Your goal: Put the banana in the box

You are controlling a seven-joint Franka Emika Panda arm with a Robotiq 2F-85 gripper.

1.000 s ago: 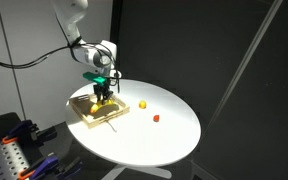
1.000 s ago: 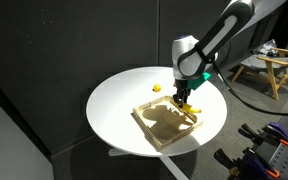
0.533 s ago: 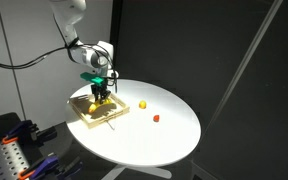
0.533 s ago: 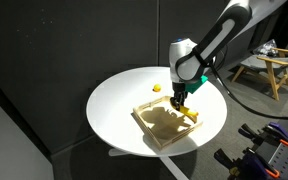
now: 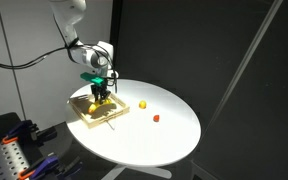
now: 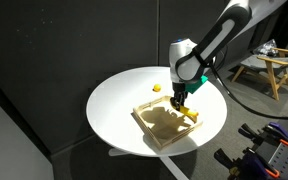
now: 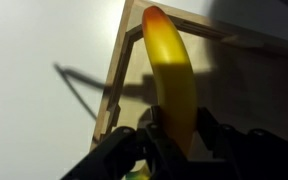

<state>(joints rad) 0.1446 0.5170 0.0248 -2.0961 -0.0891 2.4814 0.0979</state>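
Observation:
The banana, now held low over the box, will go on the middle of the box's bottom (image 5: 101, 106).
The banana (image 7: 170, 70) is a small curved yellow fruit held between my fingers, its far tip pointing over a corner of the box (image 7: 117, 75). The gripper (image 7: 179, 135) is shut on the banana's near end. In both exterior views the gripper (image 5: 102, 95) (image 6: 181, 101) hangs low over the shallow light-wood box (image 5: 111, 117) (image 6: 144, 119) on the round white table. The banana (image 6: 191, 115) shows yellow just below the fingers, near the box's rim. I cannot tell whether it touches the box floor.
A small round yellow object (image 5: 142, 103) (image 6: 157, 88) and a tiny red object (image 5: 156, 117) lie on the white table (image 5: 169, 135) beside the box. The table's edge curves close around the box. Dark panels stand behind.
The gripper with the banana shifted slightly sideways over the box between one second and half a second ago. Since then nothing has visibly moved.

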